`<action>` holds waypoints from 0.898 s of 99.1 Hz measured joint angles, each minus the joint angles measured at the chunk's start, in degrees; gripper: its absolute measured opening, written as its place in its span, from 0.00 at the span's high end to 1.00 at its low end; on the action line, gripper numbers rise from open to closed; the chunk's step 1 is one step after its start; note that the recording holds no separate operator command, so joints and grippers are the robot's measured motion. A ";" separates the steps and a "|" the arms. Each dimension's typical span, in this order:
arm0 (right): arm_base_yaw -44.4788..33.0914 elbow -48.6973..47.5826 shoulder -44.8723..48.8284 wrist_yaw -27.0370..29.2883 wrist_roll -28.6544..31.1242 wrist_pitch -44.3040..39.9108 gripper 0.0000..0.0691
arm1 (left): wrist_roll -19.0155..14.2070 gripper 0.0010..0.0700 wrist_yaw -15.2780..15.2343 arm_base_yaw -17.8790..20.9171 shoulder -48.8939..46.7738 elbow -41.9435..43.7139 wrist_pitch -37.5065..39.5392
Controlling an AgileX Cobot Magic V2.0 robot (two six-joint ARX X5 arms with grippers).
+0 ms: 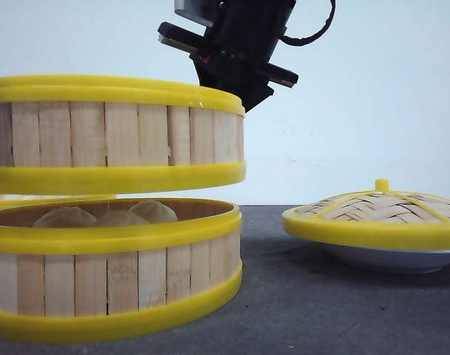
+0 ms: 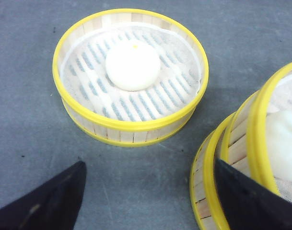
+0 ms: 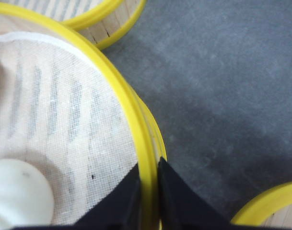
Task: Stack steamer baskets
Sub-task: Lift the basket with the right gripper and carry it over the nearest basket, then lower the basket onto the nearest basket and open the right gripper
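My right gripper is holding its steamer basket, now hanging level in the air, and will release it on the open top of the basket with buns (image 1: 114, 217) just below.
My right gripper (image 3: 149, 165) is shut on the yellow rim of one steamer basket (image 3: 122, 103), which is lined with white cloth and holds a bun. In the front view this basket (image 1: 114, 137) hangs level in the air, gripped at its far rim by the right gripper (image 1: 243, 96). Just below it a second basket (image 1: 114, 274) with buns stands on the table. The third basket (image 2: 131, 76), holding one white bun, stands apart on the grey table. My left gripper (image 2: 148, 167) is open and holds nothing, above bare table between that basket and the other two (image 2: 208, 187).
A domed woven lid (image 1: 380, 211) with a yellow rim and knob rests on a white dish (image 1: 387, 259) at the right of the table. The table surface (image 1: 313, 310) is dark grey. A pale wall stands behind.
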 joint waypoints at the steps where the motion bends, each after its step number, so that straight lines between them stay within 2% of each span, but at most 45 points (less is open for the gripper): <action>1: 0.00 0.00 0.02 0.00 -0.02 0.00 0.96 | 0.00 0.26 -0.02 0.00 0.00 0.00 0.00; 89: 0.07 0.00 4.17 0.20 0.07 0.44 0.96 | 0.00 0.26 -0.02 0.00 0.00 0.00 0.00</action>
